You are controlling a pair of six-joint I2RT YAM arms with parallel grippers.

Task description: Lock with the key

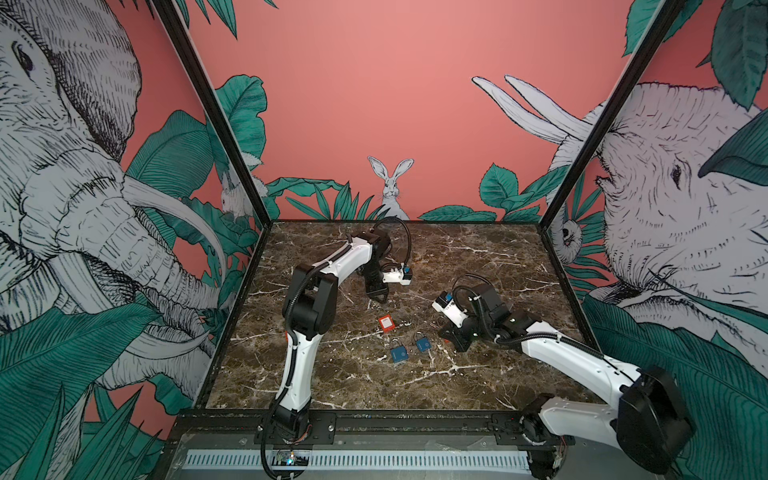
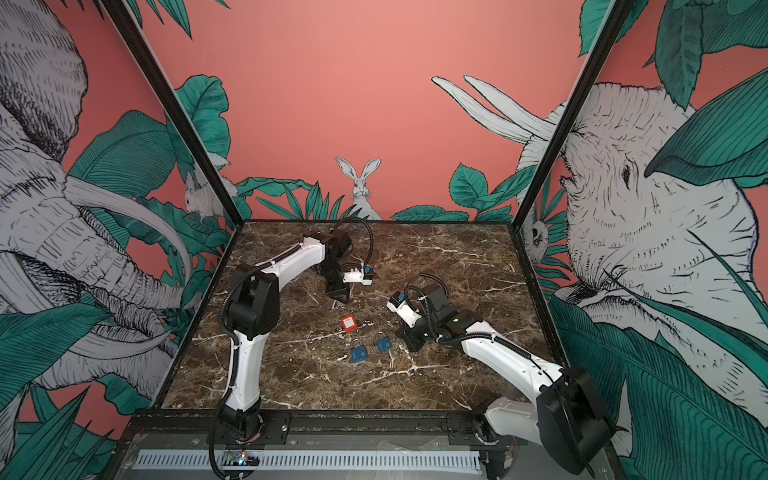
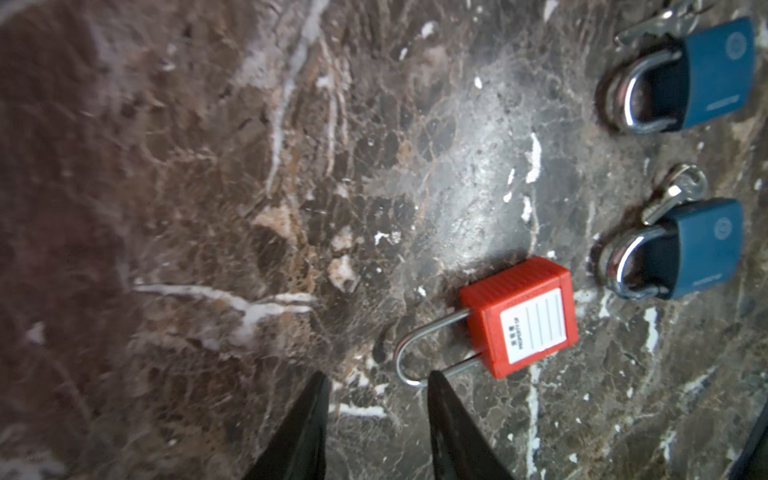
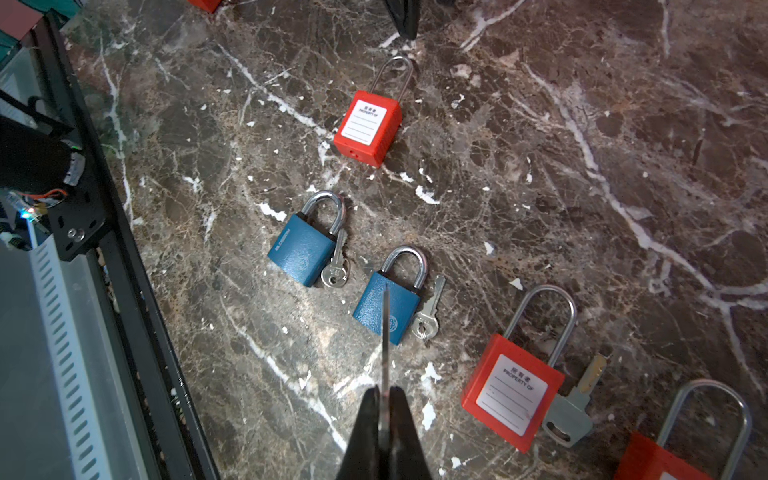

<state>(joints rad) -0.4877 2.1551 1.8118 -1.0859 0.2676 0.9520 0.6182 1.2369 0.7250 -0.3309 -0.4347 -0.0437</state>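
The robot's right gripper needs to put the key down on the marble (image 1: 398, 321) (image 4: 404, 144) next to the red padlock near the fingertip of the left gripper.
A red padlock (image 3: 523, 318) with a white label lies flat on the marble, also seen in both top views (image 1: 385, 323) (image 2: 348, 323) and in the right wrist view (image 4: 368, 126). My left gripper (image 3: 378, 380) is open just above the table with nothing between its fingers; one fingertip (image 3: 436, 382) is right at the bend of the lock's steel shackle (image 3: 409, 365). In a top view this gripper (image 1: 377, 297) hangs behind the lock. My right gripper (image 4: 385, 388) is shut on a key (image 4: 385, 332), whose thin blade sticks out edge-on past the tips.
Two blue padlocks (image 4: 301, 249) (image 4: 388, 307) lie side by side, each with a small key (image 4: 336, 266) (image 4: 428, 316) next to it. Close to the right gripper lie another red padlock (image 4: 513, 390) with a key (image 4: 573, 407) and a third red one (image 4: 665, 461). The table's black front rail (image 4: 124, 291) runs alongside.
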